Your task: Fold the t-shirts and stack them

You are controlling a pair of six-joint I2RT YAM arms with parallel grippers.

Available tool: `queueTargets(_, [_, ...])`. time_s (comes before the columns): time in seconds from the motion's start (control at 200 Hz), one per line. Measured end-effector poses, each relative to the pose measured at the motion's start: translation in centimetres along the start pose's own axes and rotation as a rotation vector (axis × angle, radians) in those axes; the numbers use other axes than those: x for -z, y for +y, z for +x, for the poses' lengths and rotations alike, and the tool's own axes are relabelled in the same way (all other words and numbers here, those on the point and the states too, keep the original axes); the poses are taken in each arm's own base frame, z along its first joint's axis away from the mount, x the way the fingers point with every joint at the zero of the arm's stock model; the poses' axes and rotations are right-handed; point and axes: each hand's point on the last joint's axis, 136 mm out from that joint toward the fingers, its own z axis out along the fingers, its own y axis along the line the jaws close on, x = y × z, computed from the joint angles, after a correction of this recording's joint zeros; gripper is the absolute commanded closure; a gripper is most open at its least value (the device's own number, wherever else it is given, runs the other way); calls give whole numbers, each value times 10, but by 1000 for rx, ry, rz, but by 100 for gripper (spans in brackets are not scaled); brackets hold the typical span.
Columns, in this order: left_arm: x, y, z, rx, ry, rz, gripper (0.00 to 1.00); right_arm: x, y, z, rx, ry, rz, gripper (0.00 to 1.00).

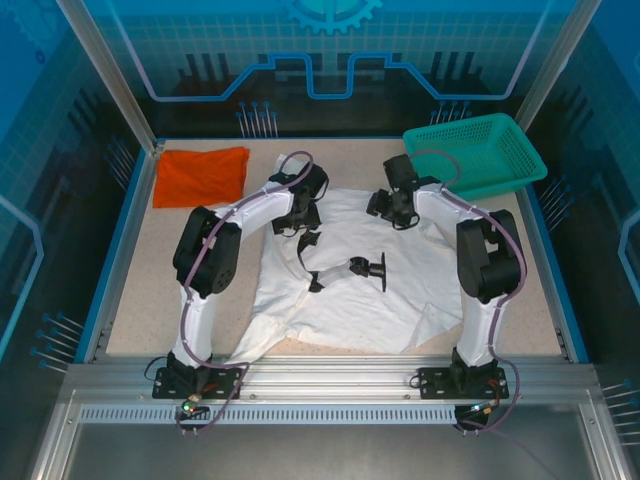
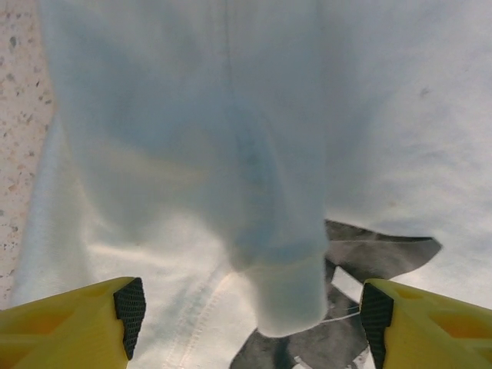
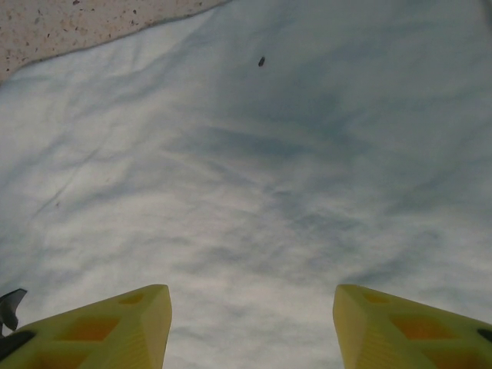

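Observation:
A fold of the white t-shirt lies over its black graphic, so next my left gripper pinches the fold's end [image 2: 290, 311] and pulls it to the left, toward the bare table beside the t-shirt.
The large white t-shirt [image 1: 350, 290] lies spread and wrinkled across the middle of the table, its black graphic [image 1: 350, 270] facing up. The orange-red t-shirt [image 1: 200, 175] lies folded at the far left corner. My left gripper [image 1: 300, 215] hovers low over the white shirt's far left part. In its wrist view the left gripper [image 2: 254, 319] is open, and a raised ridge of white cloth [image 2: 261, 200] runs between the black pads [image 2: 129, 315] without touching them. My right gripper [image 1: 395, 210] is over the shirt's far right part. That gripper [image 3: 254, 330] stands open above flat white cloth [image 3: 261, 177].
A teal mesh basket [image 1: 475, 155] stands at the far right corner, just behind the right arm. Bare speckled tabletop [image 1: 150, 280] shows left of the white shirt and along its far edge [image 3: 77, 23]. Blue rails border the table.

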Motion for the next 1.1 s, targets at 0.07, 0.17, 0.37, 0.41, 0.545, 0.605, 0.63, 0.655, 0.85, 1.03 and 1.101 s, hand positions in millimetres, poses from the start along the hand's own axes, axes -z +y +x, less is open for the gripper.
queueTargets(0.07, [-2,6,4,15,16,4,34,-6,1,-1,3,8,1,41])
queueTargets(0.17, [-7,12,3,53,42,31,38,-14,3,-3,6,14,4,41])
queueTargets(0.37, [-9,10,-5,89,60,87,46,-22,2,-1,5,28,10,41])
queueTargets(0.41, [-8,8,-5,88,63,96,49,-23,1,-1,5,31,11,42])
queueTargets(0.545, [0,-4,-13,89,53,141,65,-26,0,1,5,37,16,42])
queueTargets(0.605, [4,-8,-17,96,45,155,77,-27,0,1,5,37,16,42])
queueTargets(0.63, [6,-10,-20,99,39,161,82,-27,0,1,5,38,16,42])
queueTargets(0.655, [7,-11,-22,92,35,167,86,-27,-1,1,5,39,17,42])
queueTargets(0.85, [8,-10,-27,76,39,187,82,-33,-3,4,4,51,25,43])
queueTargets(1.03, [2,5,-32,104,81,206,54,-38,-3,5,3,59,26,43])
queueTargets(1.101, [2,3,-29,104,93,217,51,-38,-3,5,2,59,23,43])
